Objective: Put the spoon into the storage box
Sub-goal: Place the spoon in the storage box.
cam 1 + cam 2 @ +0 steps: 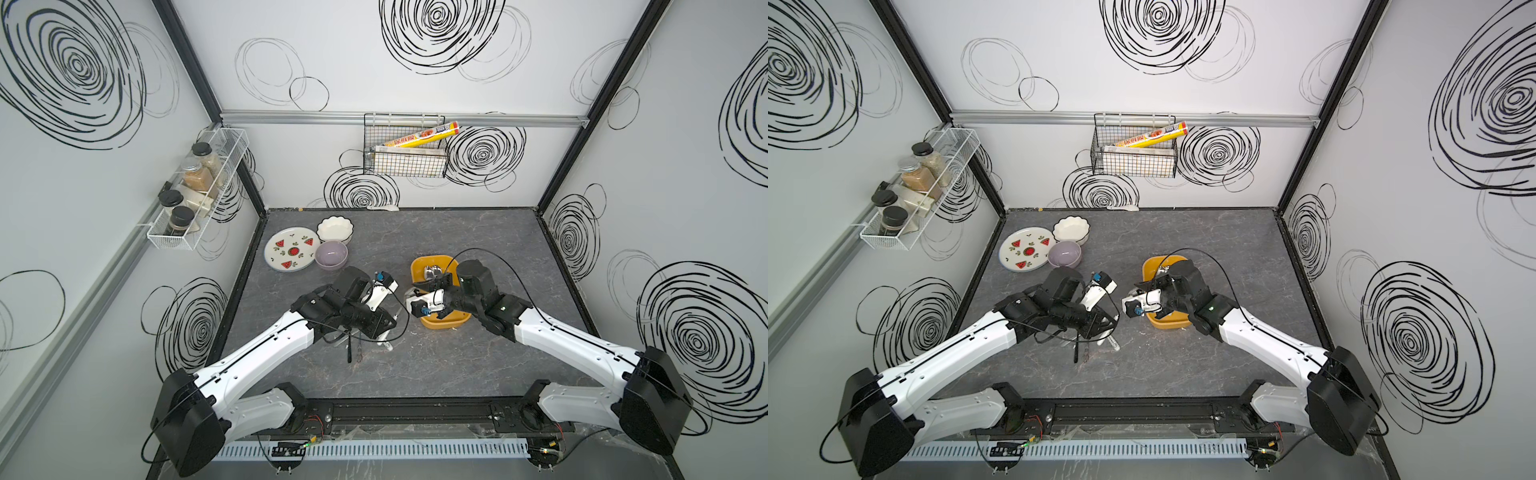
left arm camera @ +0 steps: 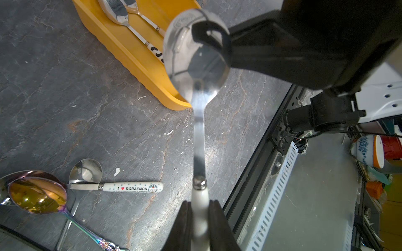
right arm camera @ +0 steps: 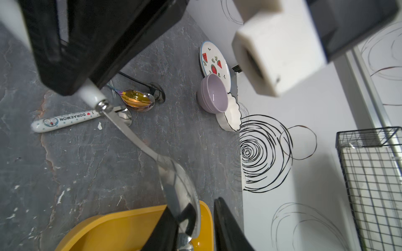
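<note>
The spoon's bowl is broadside to my left gripper, so my right gripper should hold the bowl while my left gripper retakes the white handle [image 2: 200, 196], bowl edgewise.
My left gripper [image 2: 200, 203] is shut on the white handle of a steel spoon [image 2: 199, 139], held above the table. The spoon's bowl [image 3: 174, 184] reaches between the fingers of my right gripper [image 3: 195, 204]. One finger lies against the bowl and a gap shows before the other, so that gripper is open. The yellow-orange storage box [image 1: 424, 266] sits right of centre, under the right gripper [image 1: 415, 291]. Two spoons [image 2: 121, 15] lie inside it. In both top views the left gripper [image 1: 390, 322] is just left of the box [image 1: 1152, 266].
Loose spoons lie on the dark table beneath the left arm: a Doraemon-handled one [image 2: 130, 187] and an iridescent gold one [image 2: 37, 195]. A watermelon plate [image 1: 291, 248], a purple bowl [image 1: 331, 254] and a white bowl [image 1: 335, 229] stand at the back left.
</note>
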Controlling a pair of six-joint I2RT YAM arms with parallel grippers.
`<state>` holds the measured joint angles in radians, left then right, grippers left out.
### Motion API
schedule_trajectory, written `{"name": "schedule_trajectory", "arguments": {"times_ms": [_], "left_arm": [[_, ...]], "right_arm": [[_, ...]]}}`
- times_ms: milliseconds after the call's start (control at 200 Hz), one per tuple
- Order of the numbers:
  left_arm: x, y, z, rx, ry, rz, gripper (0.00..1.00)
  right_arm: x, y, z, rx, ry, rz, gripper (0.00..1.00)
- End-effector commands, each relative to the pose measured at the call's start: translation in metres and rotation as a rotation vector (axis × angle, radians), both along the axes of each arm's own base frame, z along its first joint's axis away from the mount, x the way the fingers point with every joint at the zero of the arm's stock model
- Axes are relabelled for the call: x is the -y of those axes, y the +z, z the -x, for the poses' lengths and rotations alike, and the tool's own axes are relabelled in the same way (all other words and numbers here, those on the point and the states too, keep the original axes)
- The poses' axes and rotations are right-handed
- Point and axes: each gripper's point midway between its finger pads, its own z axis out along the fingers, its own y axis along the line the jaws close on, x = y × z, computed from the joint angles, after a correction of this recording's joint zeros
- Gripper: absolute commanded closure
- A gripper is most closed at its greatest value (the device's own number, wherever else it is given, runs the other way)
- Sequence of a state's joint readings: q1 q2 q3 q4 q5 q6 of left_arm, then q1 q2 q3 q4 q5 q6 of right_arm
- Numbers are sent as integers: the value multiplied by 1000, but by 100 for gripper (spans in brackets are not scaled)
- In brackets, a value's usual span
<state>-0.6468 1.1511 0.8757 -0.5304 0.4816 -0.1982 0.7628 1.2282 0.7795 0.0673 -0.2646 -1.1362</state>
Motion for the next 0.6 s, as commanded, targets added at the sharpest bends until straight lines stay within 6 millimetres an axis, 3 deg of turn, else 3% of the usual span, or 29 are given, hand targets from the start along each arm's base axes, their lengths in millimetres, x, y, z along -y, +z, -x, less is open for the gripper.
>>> {"name": "schedule_trajectory", "arguments": {"times_ms": [0, 225, 335, 446, 526, 591], "left_arm": [[6, 14, 2, 8, -39, 36, 100], [8, 16, 6, -4, -54, 52, 100], [8, 17, 6, -6, -54, 55, 100], [6, 16, 3, 1, -36, 43, 100], [0, 13, -5, 21, 8, 13, 84], [-9, 11, -16, 54, 70, -37, 63]], "right_arm": [[-7, 8, 2, 50, 31, -41, 69], [-9, -1, 3, 32, 43, -29, 69], [-11, 2, 5, 29, 56, -36, 80], [-10, -2, 6, -2, 57, -12, 100], [-8, -3, 7, -33, 48, 3, 100], [-6, -3, 10, -84, 40, 25, 100]]}}
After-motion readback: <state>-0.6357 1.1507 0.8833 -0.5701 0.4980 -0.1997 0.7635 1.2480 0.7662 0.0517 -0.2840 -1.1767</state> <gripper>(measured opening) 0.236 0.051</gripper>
